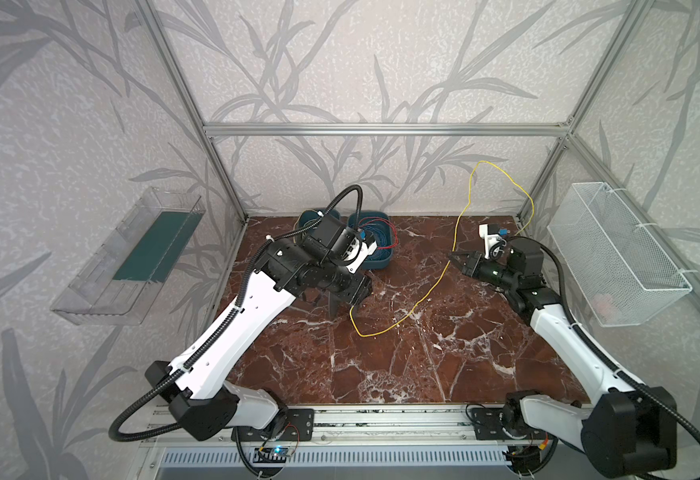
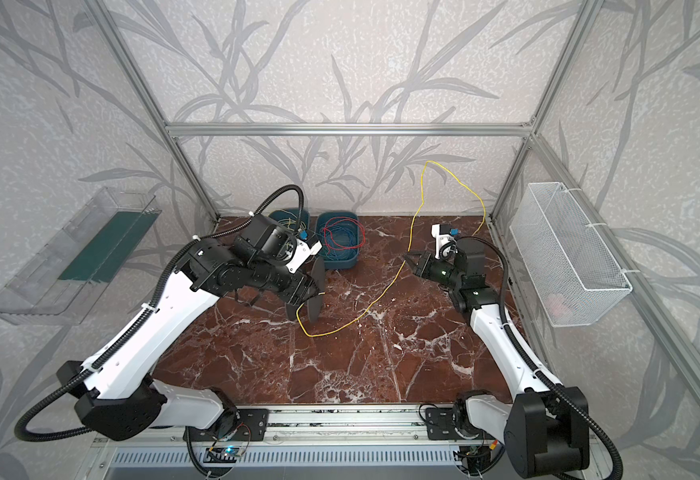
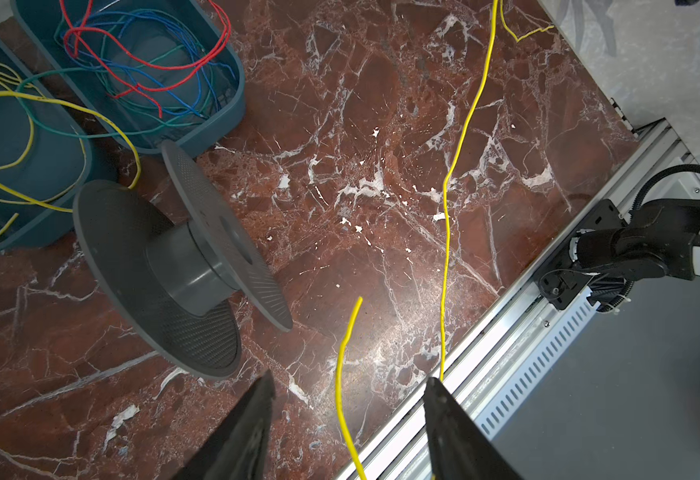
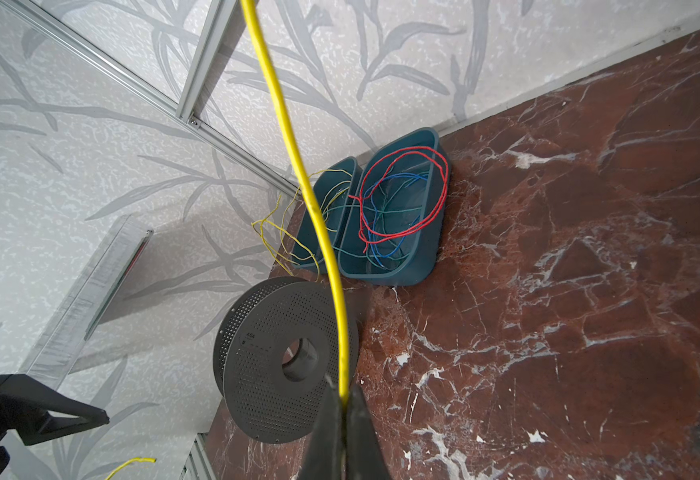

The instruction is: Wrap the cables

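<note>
I need to use my left gripper to grab the cable's loose end (image 3: pixel 348 332) and pull it straight, because the yellow cable droops in a long curve to my right gripper.
A thin yellow cable (image 1: pixel 470 195) loops up against the back wall and trails across the marble table to the left arm. My right gripper (image 4: pixel 342 392) is shut on this cable (image 4: pixel 277 95), above the table at the right (image 1: pixel 456 257). My left gripper (image 3: pixel 350 378) is open; the cable's free end (image 3: pixel 342 365) passes between its fingers (image 3: pixel 267 386) and does not seem to touch them. The grey perforated spool (image 3: pixel 198 266) stands on edge just beside the left gripper (image 1: pixel 354 305). It also shows in a top view (image 2: pixel 318 291) and in the right wrist view (image 4: pixel 273 365).
Two teal bins (image 1: pixel 377 259) at the back hold loose red, blue, green and yellow wires. A white wire basket (image 1: pixel 614 253) hangs on the right wall and a clear tray (image 1: pixel 132 253) on the left wall. An aluminium rail (image 1: pixel 381 419) runs along the table's front edge.
</note>
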Motion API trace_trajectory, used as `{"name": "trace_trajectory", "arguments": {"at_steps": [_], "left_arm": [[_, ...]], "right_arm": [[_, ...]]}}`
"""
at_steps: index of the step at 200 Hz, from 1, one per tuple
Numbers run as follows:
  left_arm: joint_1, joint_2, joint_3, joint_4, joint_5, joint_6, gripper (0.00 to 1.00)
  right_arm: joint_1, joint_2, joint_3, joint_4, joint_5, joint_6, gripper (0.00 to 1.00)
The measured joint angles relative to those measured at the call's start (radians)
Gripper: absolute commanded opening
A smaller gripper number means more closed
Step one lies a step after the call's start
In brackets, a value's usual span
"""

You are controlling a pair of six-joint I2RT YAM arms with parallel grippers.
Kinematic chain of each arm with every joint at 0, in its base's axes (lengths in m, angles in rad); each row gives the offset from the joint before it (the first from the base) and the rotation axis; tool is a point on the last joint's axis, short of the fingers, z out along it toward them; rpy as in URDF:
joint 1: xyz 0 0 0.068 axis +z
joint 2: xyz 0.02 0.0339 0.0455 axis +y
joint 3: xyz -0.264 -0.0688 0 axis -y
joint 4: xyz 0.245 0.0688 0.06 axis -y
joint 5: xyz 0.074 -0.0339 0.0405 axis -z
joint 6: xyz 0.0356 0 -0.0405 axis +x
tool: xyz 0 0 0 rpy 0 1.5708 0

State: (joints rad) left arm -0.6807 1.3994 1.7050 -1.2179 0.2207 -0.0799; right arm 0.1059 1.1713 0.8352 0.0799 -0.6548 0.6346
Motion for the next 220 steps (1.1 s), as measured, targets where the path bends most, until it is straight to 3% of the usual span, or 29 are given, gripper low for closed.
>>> {"name": "trace_trajectory", "arguments": {"at_steps": [50,83,115,152,170,193,220], "left_arm": [[0.000,0.033,-0.053,0.012,0.045,-0.001,0.50],[0.000,0.035,-0.075,0.008,0.074,0.000,0.26],[0.000,0.037,-0.078,0.010,0.106,0.006,0.21],[0.000,0.037,-0.078,0.011,0.112,0.016,0.00],[0.000,0.036,-0.078,0.019,0.080,0.014,0.00],[0.001,0.013,-0.086,0.078,-0.048,-0.012,0.00],[0.029,-0.131,-0.168,0.254,-0.213,-0.045,0.00]], "right_arm": [[0.001,-0.009,0.000,0.000,0.000,0.000,0.00],[0.001,-0.009,0.000,0.000,0.000,0.000,0.00],[0.001,-0.009,0.000,0.001,0.000,0.000,0.00],[0.003,-0.009,0.000,0.001,0.005,0.000,0.00],[0.003,-0.009,0.000,0.000,0.021,0.000,0.00],[0.004,-0.008,-0.001,-0.002,0.061,0.000,0.00],[-0.005,0.019,-0.013,0.014,0.116,0.022,0.00]]}}
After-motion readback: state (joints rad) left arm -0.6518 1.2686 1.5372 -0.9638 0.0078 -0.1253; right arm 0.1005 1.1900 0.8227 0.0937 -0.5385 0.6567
